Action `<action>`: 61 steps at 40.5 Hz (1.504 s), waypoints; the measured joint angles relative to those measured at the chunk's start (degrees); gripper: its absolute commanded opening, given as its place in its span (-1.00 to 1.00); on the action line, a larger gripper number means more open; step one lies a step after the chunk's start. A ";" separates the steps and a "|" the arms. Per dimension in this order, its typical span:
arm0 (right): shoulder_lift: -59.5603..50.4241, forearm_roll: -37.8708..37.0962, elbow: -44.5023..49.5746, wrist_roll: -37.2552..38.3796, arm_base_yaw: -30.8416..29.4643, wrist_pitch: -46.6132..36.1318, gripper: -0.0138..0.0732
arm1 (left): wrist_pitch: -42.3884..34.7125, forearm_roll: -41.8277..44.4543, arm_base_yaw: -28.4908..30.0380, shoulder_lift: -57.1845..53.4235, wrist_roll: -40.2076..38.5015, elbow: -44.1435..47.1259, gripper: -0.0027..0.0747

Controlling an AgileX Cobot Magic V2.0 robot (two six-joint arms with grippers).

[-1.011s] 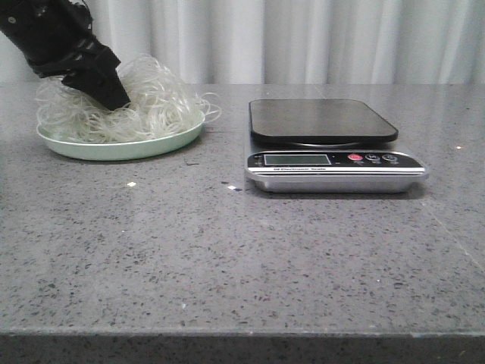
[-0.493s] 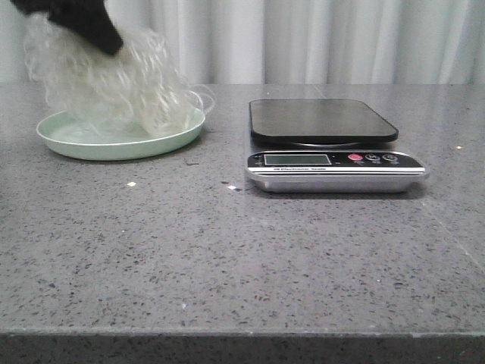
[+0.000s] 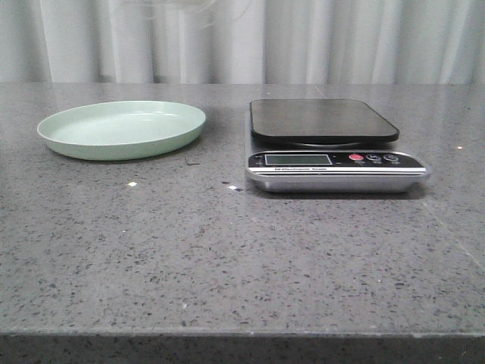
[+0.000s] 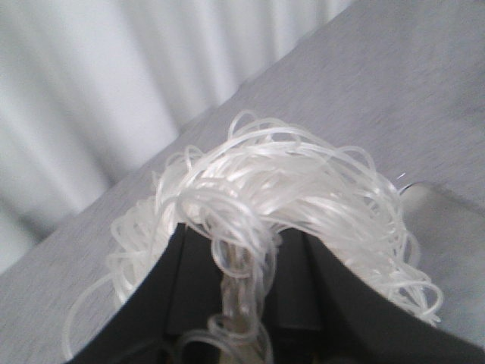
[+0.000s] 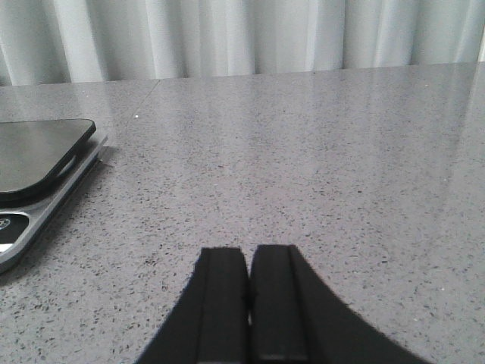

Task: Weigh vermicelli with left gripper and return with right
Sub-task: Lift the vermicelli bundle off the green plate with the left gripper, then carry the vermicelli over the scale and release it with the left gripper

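Next, my left gripper releases the vermicelli on the middle of the kitchen scale's bare black platform (image 3: 321, 112). The vermicelli is still in the air above the table.
In the left wrist view my left gripper (image 4: 242, 243) is shut on the vermicelli (image 4: 280, 182), a fluffy tangle of whitish strands that drapes over both black fingers, held in the air above the grey table. In the front view the left gripper is out of view above the frame; only faint strands of vermicelli (image 3: 186, 6) show at the top edge. The pale green plate (image 3: 121, 129) at the left is empty. The kitchen scale (image 3: 333, 144) stands at centre right with a bare black platform. My right gripper (image 5: 248, 254) is shut and empty, low over the table, right of the scale (image 5: 38, 171).
A white curtain (image 3: 303, 38) hangs behind the table's far edge. The grey speckled tabletop (image 3: 227, 258) stretches to the front edge. A few small crumbs (image 3: 131, 183) lie in front of the plate.
My left gripper has lifted the vermicelli off the green plate and risen out of the top of the front view. The plate is now empty.
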 measured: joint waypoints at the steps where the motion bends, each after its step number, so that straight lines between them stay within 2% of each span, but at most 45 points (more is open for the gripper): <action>1: 0.00 0.00 0.00 0.00 0.00 0.00 -0.34 | -0.31 0.00 -1.37 0.00 0.00 -0.24 -0.56; 10: 0.00 0.00 0.00 0.00 0.00 0.00 -0.34 | -2.78 -0.83 -11.05 1.93 0.00 -0.37 -0.56; 16: 0.00 0.00 0.00 0.00 0.00 0.00 -0.34 | -2.93 -0.83 -14.37 6.38 0.00 -0.37 -0.56; 32: 0.00 0.00 0.00 0.00 0.00 0.00 -0.34 | -4.43 -0.83 -15.18 18.21 0.00 -0.37 -0.56; 43: 0.00 0.00 0.00 0.00 0.00 0.00 -0.34 | -4.67 -0.83 -15.18 20.42 0.00 -0.37 -0.52; 48: 0.00 0.00 0.00 0.00 0.00 0.00 -0.34 | -4.67 -0.83 -15.18 20.42 0.00 -0.46 -0.34; 58: 0.00 0.00 0.00 0.00 0.00 0.00 -0.34 | -3.91 -0.83 -15.18 20.42 0.00 -0.46 0.28; 61: 0.00 0.00 0.00 0.00 0.00 0.00 -0.34 | -3.42 -0.83 -15.18 20.27 0.00 -0.46 0.35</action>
